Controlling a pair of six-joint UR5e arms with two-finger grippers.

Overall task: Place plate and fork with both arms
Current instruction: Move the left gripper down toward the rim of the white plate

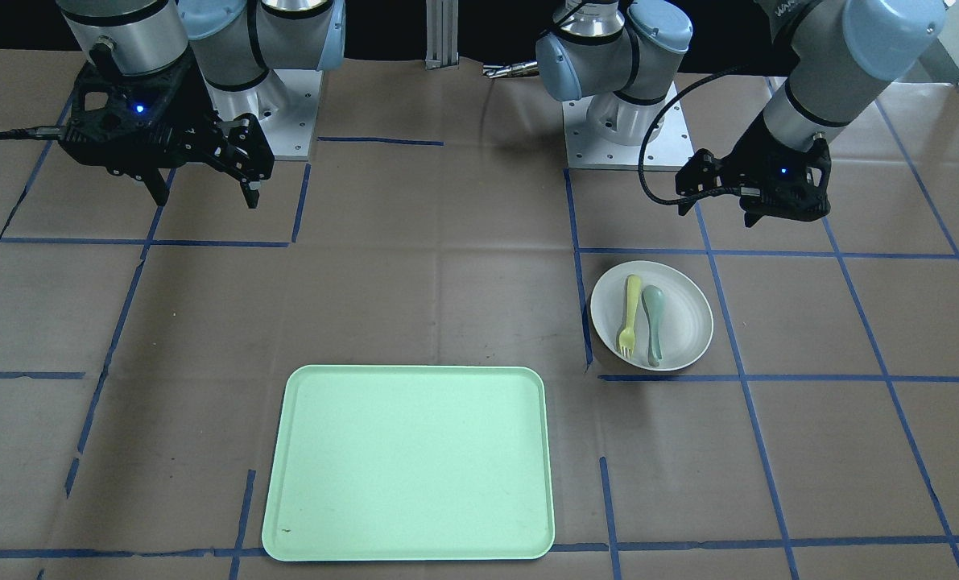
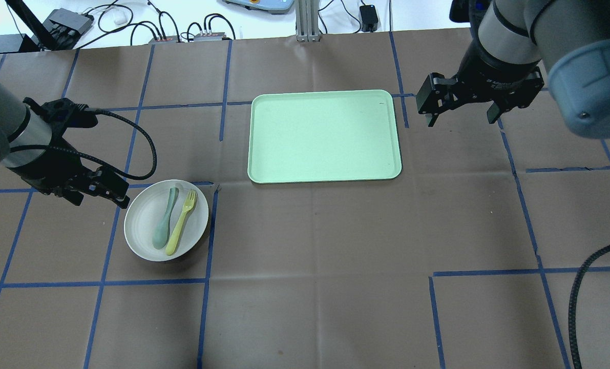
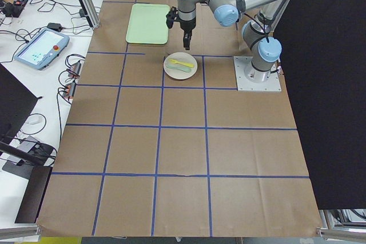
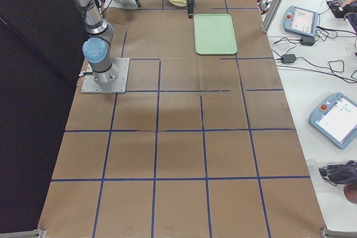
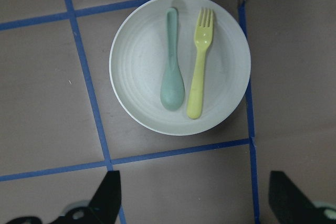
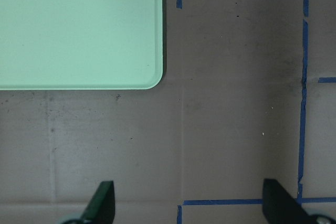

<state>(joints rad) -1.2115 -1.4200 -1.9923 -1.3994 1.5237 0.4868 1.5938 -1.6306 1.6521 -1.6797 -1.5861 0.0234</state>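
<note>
The grey-green spoon is near the middle of the plate, right beside the fork. Next, I close my left gripper on the plate's rim (image 1: 712,323) (image 5: 111,74) on the spoon's side, not the fork's.
The off-white plate (image 2: 143,230) sits on the table at the left, with the pale yellow fork (image 2: 182,222) and a grey-green spoon (image 2: 164,219) lying in it side by side. The plate (image 5: 142,66) and fork (image 5: 198,66) also show in the left wrist view. My left gripper (image 2: 97,197) is open and empty, hovering just left of the plate. My right gripper (image 2: 461,114) is open and empty, above the table to the right of the pale green tray (image 2: 325,136).
The tray's corner (image 6: 79,30) shows in the right wrist view. Blue tape lines cross the brown table. Both arm bases (image 1: 628,121) stand at the robot's edge. Cables and pendants (image 4: 301,18) lie on the side bench beyond the table.
</note>
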